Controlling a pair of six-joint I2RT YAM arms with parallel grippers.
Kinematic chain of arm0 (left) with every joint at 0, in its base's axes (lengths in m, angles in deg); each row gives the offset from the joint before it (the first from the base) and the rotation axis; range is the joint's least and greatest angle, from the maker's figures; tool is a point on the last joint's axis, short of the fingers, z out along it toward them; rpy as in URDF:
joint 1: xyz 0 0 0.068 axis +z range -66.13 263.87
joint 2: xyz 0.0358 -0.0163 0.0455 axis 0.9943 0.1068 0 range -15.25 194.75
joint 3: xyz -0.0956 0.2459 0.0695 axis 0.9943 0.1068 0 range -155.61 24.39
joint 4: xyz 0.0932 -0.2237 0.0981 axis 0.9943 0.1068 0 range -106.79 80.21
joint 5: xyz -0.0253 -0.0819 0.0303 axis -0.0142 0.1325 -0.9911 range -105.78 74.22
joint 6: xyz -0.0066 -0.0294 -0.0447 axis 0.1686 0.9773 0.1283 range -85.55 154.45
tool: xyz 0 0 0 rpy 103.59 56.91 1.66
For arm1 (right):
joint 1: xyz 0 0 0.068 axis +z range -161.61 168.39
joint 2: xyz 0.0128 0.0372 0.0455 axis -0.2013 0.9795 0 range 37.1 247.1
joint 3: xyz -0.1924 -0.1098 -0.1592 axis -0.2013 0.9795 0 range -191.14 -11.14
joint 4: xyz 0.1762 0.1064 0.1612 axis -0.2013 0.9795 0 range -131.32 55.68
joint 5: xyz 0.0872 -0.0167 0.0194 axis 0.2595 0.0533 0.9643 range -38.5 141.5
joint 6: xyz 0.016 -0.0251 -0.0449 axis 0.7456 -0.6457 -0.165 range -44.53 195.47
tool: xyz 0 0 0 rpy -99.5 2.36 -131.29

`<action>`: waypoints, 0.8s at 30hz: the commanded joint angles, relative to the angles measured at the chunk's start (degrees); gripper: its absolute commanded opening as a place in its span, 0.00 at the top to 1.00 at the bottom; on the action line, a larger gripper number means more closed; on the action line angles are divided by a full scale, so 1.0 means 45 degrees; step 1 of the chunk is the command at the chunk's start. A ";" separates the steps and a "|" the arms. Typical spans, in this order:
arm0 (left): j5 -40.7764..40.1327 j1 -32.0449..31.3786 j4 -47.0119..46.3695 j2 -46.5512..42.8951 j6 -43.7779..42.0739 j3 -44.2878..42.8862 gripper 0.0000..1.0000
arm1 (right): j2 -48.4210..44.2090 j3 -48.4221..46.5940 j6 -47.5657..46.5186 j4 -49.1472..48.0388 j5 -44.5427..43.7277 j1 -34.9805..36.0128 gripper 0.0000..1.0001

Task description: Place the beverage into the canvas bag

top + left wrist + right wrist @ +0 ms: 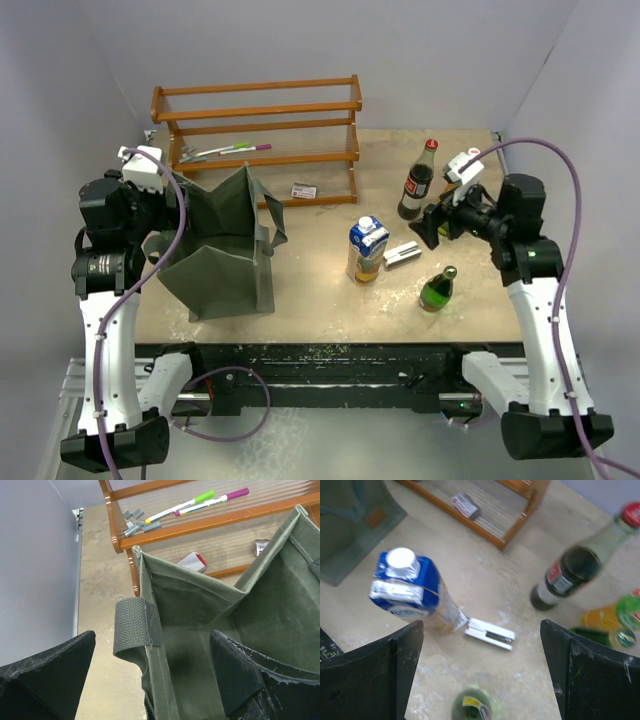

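Note:
My right gripper will go next to the blue carton that is beside the white stapler and grip the carton's upper part [369,238] [414,590], below its cap.
The grey-green canvas bag [225,245] stands open at the left of the table. My left gripper [160,215] is open and straddles the bag's left rim [150,675]: one finger is outside, the other inside, and the strap handle [137,625] lies between them, untouched. A blue carton [366,250], a dark cola bottle with a red cap [417,182] and a green bottle [437,289] stand at the right. My right gripper [432,228] is open and empty above them. Its wrist view [480,675] shows the carton [412,590], the cola bottle [570,572] and the green bottle [472,707].
A wooden rack [260,125] with markers [200,500] and metal clips stands behind the bag. A white stapler [402,254] lies beside the carton. A small packet [303,191] lies on the rack's lower shelf. An orange and green item [615,620] shows at the right wrist view's right edge.

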 commanded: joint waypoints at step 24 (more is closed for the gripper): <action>0.0212 0.0066 -0.0581 0.1114 -0.0409 -0.0544 0.01 | 0.1590 0.1490 0.2924 -0.4404 -0.4439 0.6615 0.00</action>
